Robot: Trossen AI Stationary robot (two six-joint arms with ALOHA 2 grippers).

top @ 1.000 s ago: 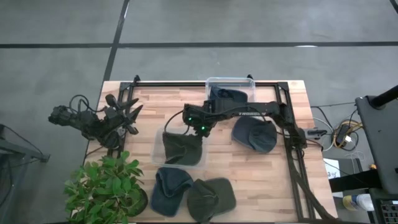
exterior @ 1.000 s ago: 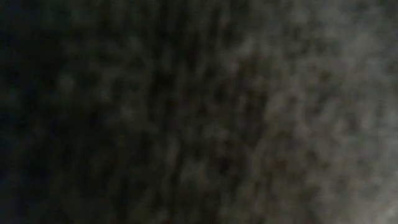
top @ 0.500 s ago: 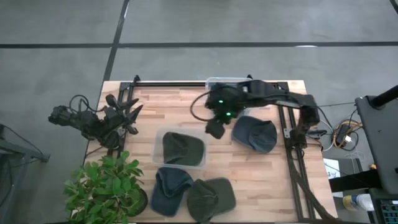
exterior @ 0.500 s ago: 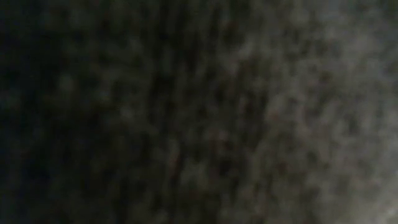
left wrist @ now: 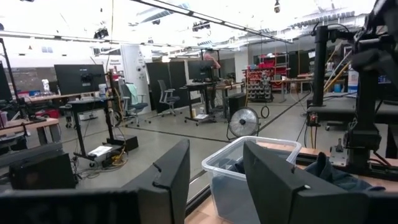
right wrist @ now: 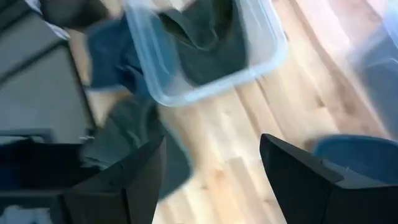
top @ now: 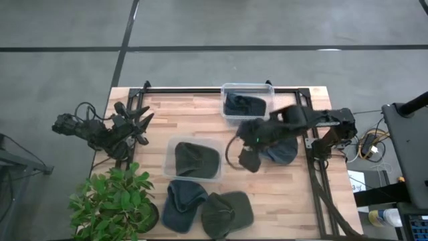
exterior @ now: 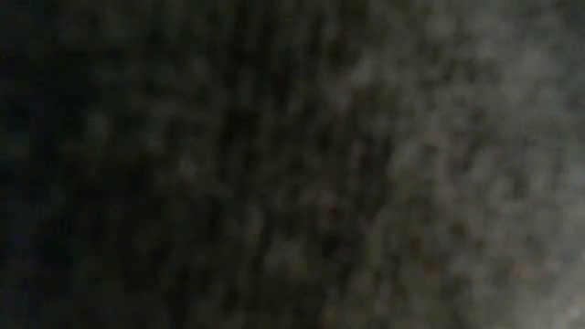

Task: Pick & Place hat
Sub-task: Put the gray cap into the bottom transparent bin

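Note:
My right gripper will close on the far edge of the green hat [top: 237, 193] [right wrist: 185, 154], which lies beside the blue hat at the table's near side.
My right gripper [top: 247, 161] [right wrist: 211, 140] is open and hovers over bare wood, between the middle clear bin [top: 170, 161] and a blue-grey hat [top: 281, 150] that lies flat on the table, partly under the arm. A dark green hat [top: 194, 159] [right wrist: 208, 37] lies inside the middle bin. A second clear bin [top: 247, 88] at the far edge holds a dark blue hat [top: 245, 105]. Two more hats, blue [top: 183, 203] and green [top: 227, 213], lie at the near edge. My left gripper [top: 142, 124] [left wrist: 216, 149] waits open at the table's left.
A potted plant [top: 114, 201] stands at the near left corner. A black frame rail [top: 200, 90] runs along the far edge and another down the right side [top: 319, 181]. Bare wood shows between the two bins. Dark cloth fills the low view.
My right gripper has left the dark green hat, which now lies settled in the middle bin. The gripper drew away toward the table's right and far side, then swung toward the near edge beside the blue-grey hat.

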